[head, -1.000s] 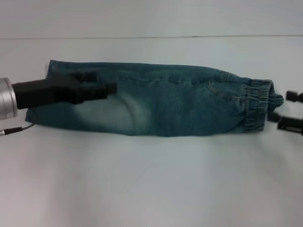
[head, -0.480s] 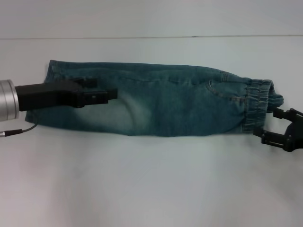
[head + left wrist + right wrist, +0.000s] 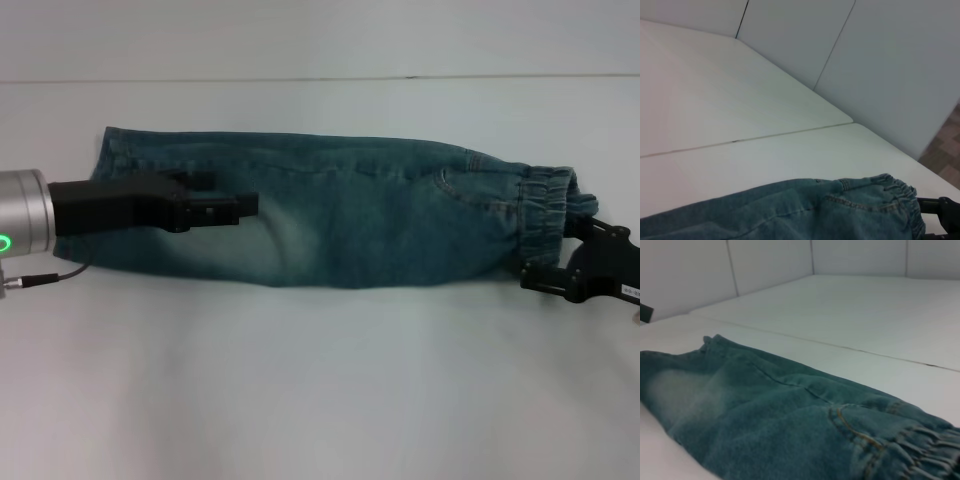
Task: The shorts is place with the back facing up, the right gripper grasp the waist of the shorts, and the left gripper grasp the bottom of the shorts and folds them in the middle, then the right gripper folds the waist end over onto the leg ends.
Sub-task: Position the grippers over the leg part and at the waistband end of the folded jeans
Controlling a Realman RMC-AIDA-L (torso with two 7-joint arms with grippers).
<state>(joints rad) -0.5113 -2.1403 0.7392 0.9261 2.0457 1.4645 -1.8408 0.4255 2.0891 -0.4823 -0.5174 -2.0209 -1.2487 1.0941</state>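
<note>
I will close my left gripper at the middle of the folded jeans (image 3: 348,217), between pocket and leg ends, where the waist half folds over.
The jeans lie folded lengthwise into a long strip on the white table (image 3: 320,380). The leg ends are at the left and the elastic waist (image 3: 545,215) is at the right. My left gripper (image 3: 228,195) hovers over the leg half, pointing right, open and holding nothing. My right gripper (image 3: 565,255) is open at the waist's near corner, with one finger on each side of the band. The left wrist view shows the jeans (image 3: 815,210) with the right gripper (image 3: 940,207) beyond the waistband. The right wrist view shows the jeans (image 3: 765,410) close up.
A seam (image 3: 320,78) crosses the table behind the jeans. White wall panels (image 3: 880,60) stand beyond the table's far edge. A thin cable (image 3: 45,277) hangs from the left wrist near the leg ends.
The right gripper has moved left and nearer, from just off the waistband to around its near corner. The left gripper has drifted slightly right over the leg half.
</note>
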